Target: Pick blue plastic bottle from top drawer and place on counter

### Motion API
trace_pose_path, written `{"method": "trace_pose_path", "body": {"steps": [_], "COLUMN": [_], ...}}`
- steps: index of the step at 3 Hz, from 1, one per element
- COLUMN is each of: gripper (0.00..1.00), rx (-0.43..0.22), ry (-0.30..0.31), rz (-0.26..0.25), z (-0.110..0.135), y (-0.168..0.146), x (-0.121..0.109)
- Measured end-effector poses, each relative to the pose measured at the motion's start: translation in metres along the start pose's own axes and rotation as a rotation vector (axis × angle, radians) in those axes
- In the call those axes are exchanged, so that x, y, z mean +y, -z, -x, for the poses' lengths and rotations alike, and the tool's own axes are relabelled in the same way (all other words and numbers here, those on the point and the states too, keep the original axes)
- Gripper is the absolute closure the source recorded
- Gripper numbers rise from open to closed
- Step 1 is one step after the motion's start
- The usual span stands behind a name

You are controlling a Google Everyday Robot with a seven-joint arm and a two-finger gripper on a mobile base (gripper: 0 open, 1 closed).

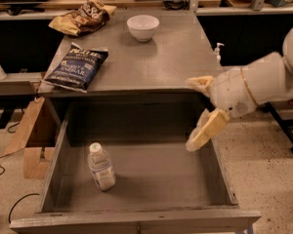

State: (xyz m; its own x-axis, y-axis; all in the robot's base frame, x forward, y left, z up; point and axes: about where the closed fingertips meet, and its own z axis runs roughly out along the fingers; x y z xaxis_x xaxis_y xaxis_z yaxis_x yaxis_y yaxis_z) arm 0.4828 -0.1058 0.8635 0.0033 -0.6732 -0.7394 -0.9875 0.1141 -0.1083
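Observation:
My gripper needs to next move to the clear plastic bottle in the drawer and close around the middle of the bottle's body (101, 167), under its white cap.
The plastic bottle (101, 167), clear with a white cap and pale label, stands upright on the floor of the open top drawer (136, 219), in its left part. The grey counter (176, 57) is above the drawer. My gripper (191, 113) hangs at the drawer's right wall, just under the counter's front right corner. It is well to the right of the bottle and higher. Its two tan fingers (206, 129) stand wide apart and hold nothing.
On the counter are a white bowl (143, 27), a blue chip bag (77, 66) at the left edge and a brown chip bag (83, 17) at the back left. A small pump dispenser (217, 50) stands to the right of the counter. A cardboard box (31, 140) is on the floor at left.

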Motion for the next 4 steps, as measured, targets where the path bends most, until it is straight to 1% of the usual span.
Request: {"method": "trace_pose_path", "body": {"steps": [1,2,3,4], "gripper": [0.00,0.00,0.00,0.00], "rx": [-0.310,-0.339,-0.333,-0.330], "ry": [0.038,0.110,0.101,0.062], "rz": [-0.038,-0.030,-0.024,0.042], "z": [0.021,0.046,0.042,0.032], "y": [-0.044,-0.045,-0.050,-0.100], "x": [0.021,0.026,0.027,0.042]}}
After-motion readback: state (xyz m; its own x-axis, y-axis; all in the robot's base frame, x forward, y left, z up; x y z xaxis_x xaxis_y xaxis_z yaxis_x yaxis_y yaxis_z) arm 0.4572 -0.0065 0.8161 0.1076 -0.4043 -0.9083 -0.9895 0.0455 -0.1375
